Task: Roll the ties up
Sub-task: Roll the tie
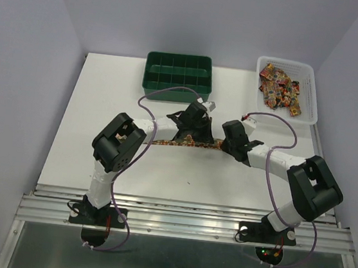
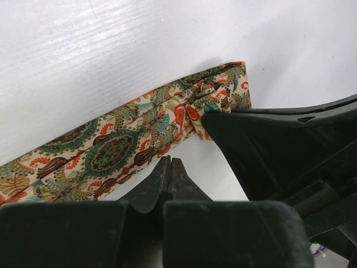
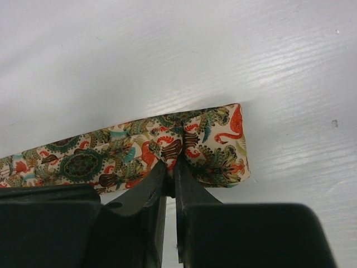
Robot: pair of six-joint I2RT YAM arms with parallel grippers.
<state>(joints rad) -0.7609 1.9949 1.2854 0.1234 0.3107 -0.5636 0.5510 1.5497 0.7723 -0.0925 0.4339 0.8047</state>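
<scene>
The left gripper's shut fingers are empty at the tie's near edge, so it should open and grab the tie's bunched fold [image 2: 201,133] next to the robot's right gripper.
One paisley tie [image 1: 165,142] lies folded in a flat strip across the middle of the white table. It also shows in the left wrist view [image 2: 111,148] and the right wrist view [image 3: 111,156]. My right gripper [image 3: 171,167] is shut on the tie's near edge, close to its folded end [image 3: 228,148], and bunches the fabric there. Its black finger [image 2: 251,145] also shows in the left wrist view, at that end. My left gripper [image 2: 169,163] is shut and empty, with its tips at the tie's near edge, a little left of the right gripper.
A green compartment tray [image 1: 177,72] stands at the back centre. A white basket [image 1: 310,91] at the back right holds more patterned ties [image 1: 280,87]. Purple cables loop over both arms.
</scene>
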